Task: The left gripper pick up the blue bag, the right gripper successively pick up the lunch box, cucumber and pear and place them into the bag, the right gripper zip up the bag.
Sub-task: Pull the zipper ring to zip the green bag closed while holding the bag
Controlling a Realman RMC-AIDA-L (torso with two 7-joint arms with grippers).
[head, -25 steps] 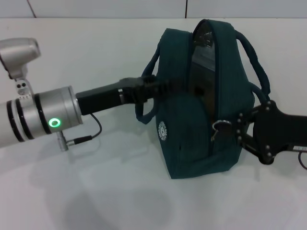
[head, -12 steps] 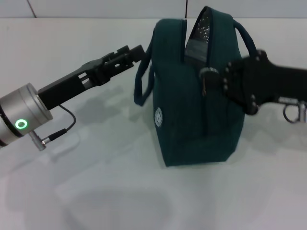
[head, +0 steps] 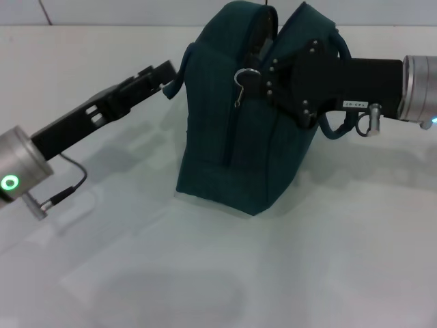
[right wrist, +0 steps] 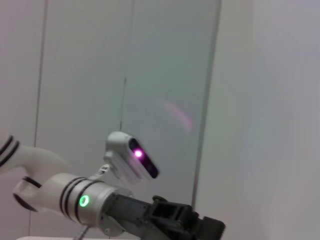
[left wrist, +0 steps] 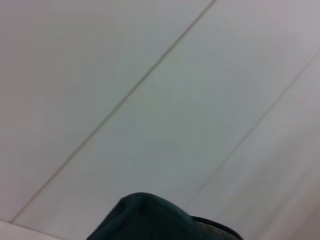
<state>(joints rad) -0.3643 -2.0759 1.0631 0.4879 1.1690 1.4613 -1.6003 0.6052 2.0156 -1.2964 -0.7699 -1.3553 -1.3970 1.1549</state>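
Note:
The blue bag leans while my left gripper is open beside its handle, so that gripper should grip the bag's side lower down [head: 194,121] before my right gripper zips.
The blue bag [head: 229,137] stands tilted on the white table, its top leaning toward my right arm. Its zipper runs up the near side to a metal ring pull [head: 244,76]. My right gripper [head: 265,74] is at the bag's top, shut on the zipper pull, and the ring dangles just off its tip. My left gripper [head: 166,70] is at the bag's left upper corner, open beside a handle loop [head: 175,83] that is drawn out sideways. The bag's top [left wrist: 150,220] edges into the left wrist view. The lunch box, cucumber and pear are out of view.
The bag's second handle [head: 333,128] hangs under my right wrist. A thin cable [head: 68,188] loops below my left forearm. The right wrist view shows my left arm [right wrist: 85,200] against a pale wall. White table [head: 205,273] lies in front of the bag.
The ring pull has travelled from low on the bag's right side up to its top with my right gripper. The bag has swung left and tilted. My left arm has drawn back to the left.

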